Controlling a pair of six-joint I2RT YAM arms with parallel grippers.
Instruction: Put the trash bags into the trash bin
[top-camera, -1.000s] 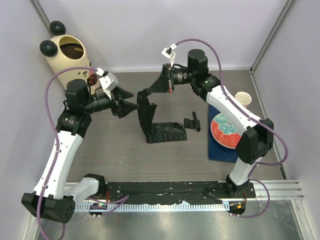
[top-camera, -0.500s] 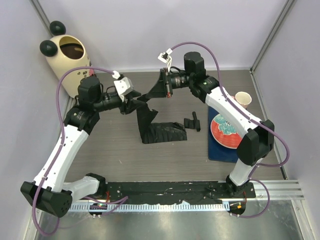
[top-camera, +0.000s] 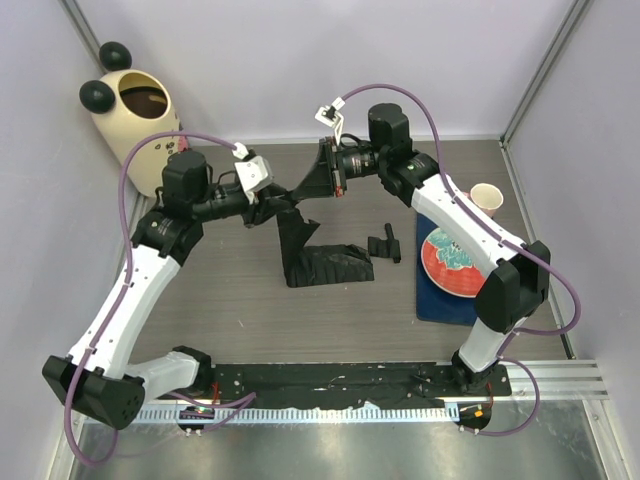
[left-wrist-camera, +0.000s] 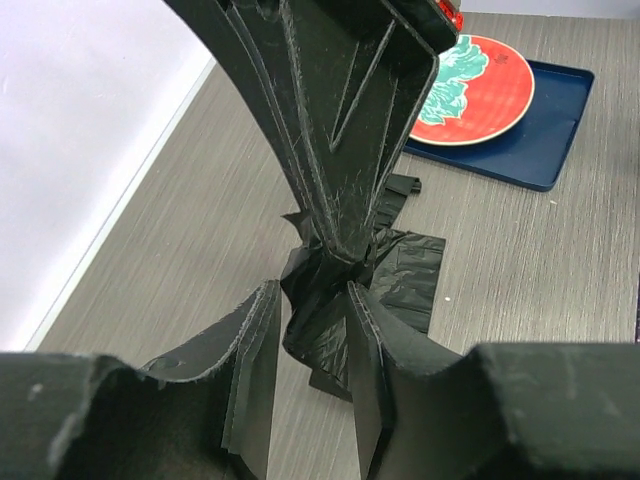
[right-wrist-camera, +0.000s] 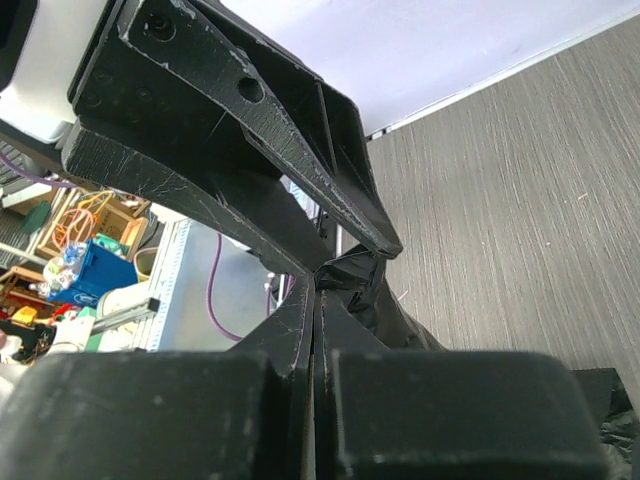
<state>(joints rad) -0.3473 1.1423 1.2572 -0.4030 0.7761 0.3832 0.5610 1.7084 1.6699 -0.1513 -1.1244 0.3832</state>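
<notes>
My left gripper is open with the trash bag hanging between its fingers, not yet held, so it should turn and pinch the strip of the trash bag (left-wrist-camera: 325, 283) just under the ends of my right gripper's fingers.
A black trash bag (top-camera: 298, 238) hangs as a crumpled strip, its lower end heaped on the table (top-camera: 336, 266). My right gripper (top-camera: 302, 187) is shut on the bag's top end, fingers pressed together (right-wrist-camera: 318, 285) with crinkled plastic (right-wrist-camera: 352, 275) at their tips. My left gripper (top-camera: 277, 201) meets it from the left, just under that grip. Its jaws (left-wrist-camera: 311, 292) are narrowly open around the bag (left-wrist-camera: 322, 318); the plastic lies against one finger (left-wrist-camera: 368, 360) and a gap shows at the other. The cream trash bin (top-camera: 135, 112) with black ears stands upright at the far left corner.
A small black folded piece (top-camera: 386, 245) lies right of the heap. A red plate (top-camera: 452, 262) sits on a blue tray (top-camera: 430, 300) at the right, with a pink mug (top-camera: 486, 197) behind it. Walls close in on the left and the back.
My left gripper has moved slightly right at the bag's upper part, its jaws narrowing around it. The right gripper has held the bag's top, shifting slightly left.
</notes>
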